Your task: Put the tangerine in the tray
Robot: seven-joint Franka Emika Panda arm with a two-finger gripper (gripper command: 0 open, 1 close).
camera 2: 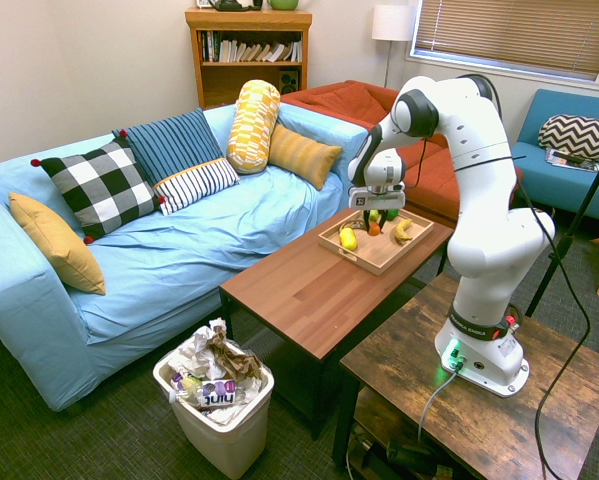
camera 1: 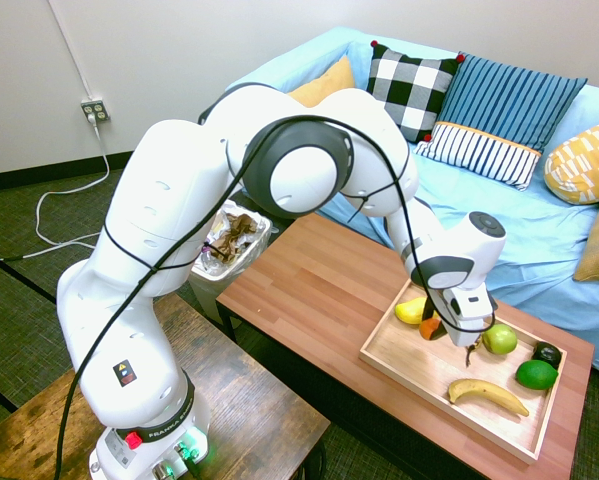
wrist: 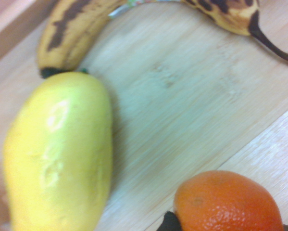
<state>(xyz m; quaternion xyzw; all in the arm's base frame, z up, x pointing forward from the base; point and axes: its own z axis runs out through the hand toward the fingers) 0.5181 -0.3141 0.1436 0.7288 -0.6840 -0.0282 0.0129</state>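
Next, my gripper lets go of the tangerine on the tray's bare wood (camera 1: 427, 352) (wrist: 237, 185), between the yellow lemon-like fruit and the yellow banana.
My gripper (camera 1: 434, 330) hangs just over the near-left part of the light wooden tray (camera 1: 419, 375), shut on the small orange tangerine (camera 1: 430, 326). In the second exterior view the gripper (camera 2: 374, 227) holds the tangerine (camera 2: 374, 228) low above the tray (camera 2: 375, 255). The wrist view shows the tangerine (wrist: 228, 202) close above the tray's bare wood (wrist: 182, 96), beside the yellow fruit (wrist: 57, 154).
In the tray lie a yellow lemon-like fruit (camera 1: 411, 311), a spotted banana (camera 1: 472, 335), a green apple (camera 1: 499, 339), a lime (camera 1: 536, 374), a dark fruit (camera 1: 547, 353) and a yellow banana (camera 1: 487, 395). A white bin (camera 1: 224, 248) of rubbish stands left of the table. The blue sofa (camera 1: 479, 215) is behind.
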